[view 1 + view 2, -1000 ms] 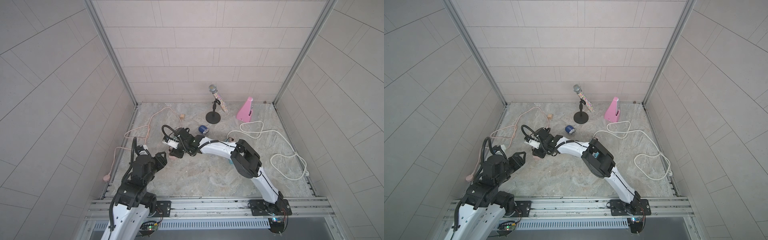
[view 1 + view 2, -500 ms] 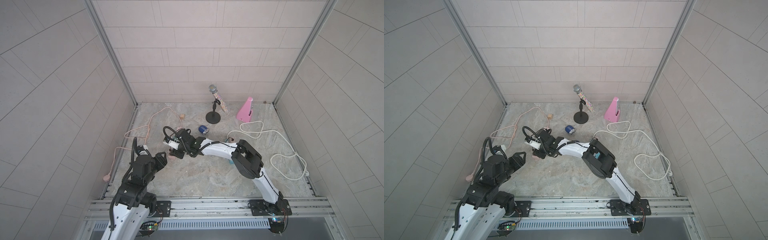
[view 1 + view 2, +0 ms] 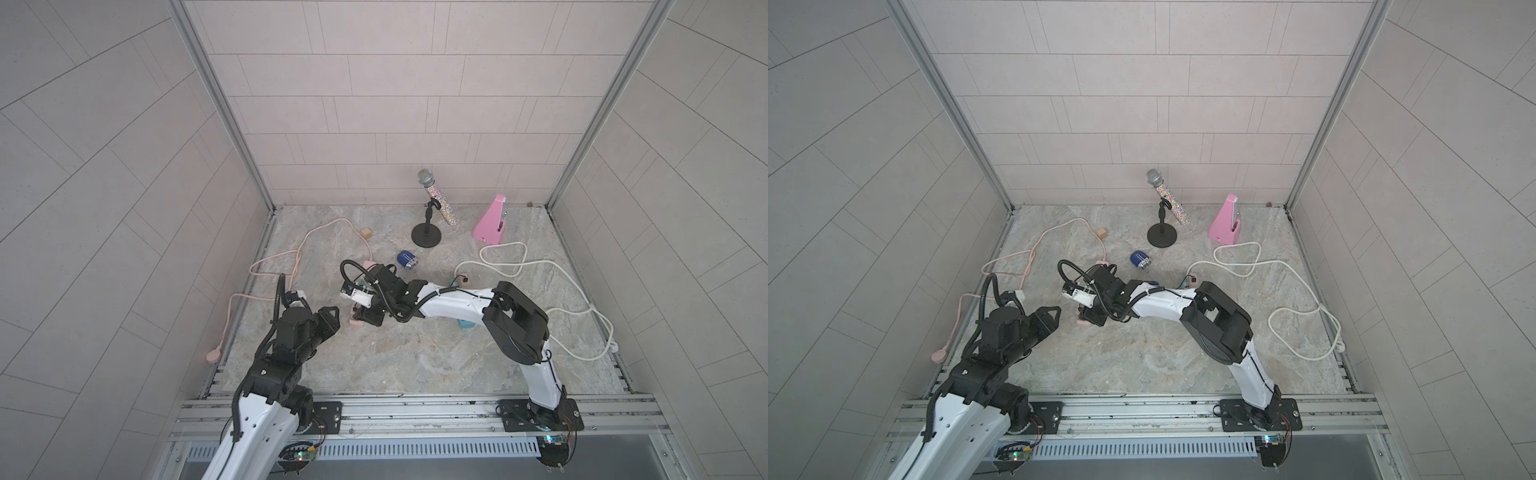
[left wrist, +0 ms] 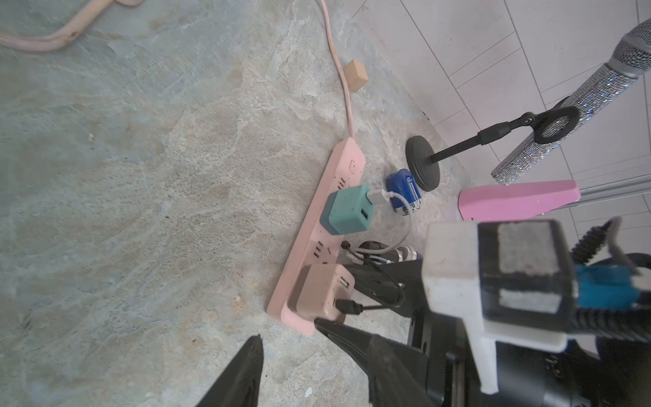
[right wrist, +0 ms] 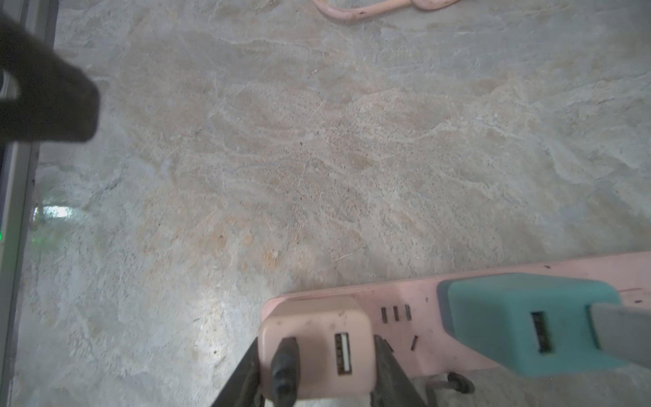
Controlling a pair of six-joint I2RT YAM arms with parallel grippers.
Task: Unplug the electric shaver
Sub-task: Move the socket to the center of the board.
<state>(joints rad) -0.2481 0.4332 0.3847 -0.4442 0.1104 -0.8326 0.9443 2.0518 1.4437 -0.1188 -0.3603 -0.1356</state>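
The pink adapter is in the power strip and my right gripper is pinching it lengthwise, so I should open and turn my right gripper and take the adapter slantwise (image 5: pixel 317 346).
A pink power strip (image 4: pixel 327 197) lies on the stone floor with a teal adapter (image 4: pixel 347 209) and a pale pink adapter (image 5: pixel 310 324) plugged into it. A black cable (image 4: pixel 347 306) sits in the pink adapter. It runs behind my right gripper, where only a dark, silver-ended piece (image 4: pixel 405 252) shows, so I cannot make out the electric shaver for sure. My right gripper (image 5: pixel 317 373) is shut on the pink adapter, one finger on each side. My left gripper (image 4: pixel 287 331) is open at the strip's near end with nothing between its fingers. Both top views show the left gripper (image 3: pixel 334 319) facing the right gripper (image 3: pixel 363 318).
A glittery microphone on a black stand (image 3: pixel 432 199) and a pink wedge (image 3: pixel 492 220) stand at the back. A small wooden cube (image 3: pixel 366 233) and a blue and silver object (image 3: pixel 407 259) lie near the strip. The strip's pink cord (image 3: pixel 299 257) loops left and a white cable (image 3: pixel 561 282) loops right.
My left gripper's fingers have come a little closer together by the strip's end. My right gripper stays shut on the pink adapter and has moved right and towards the front, dragging the strip along.
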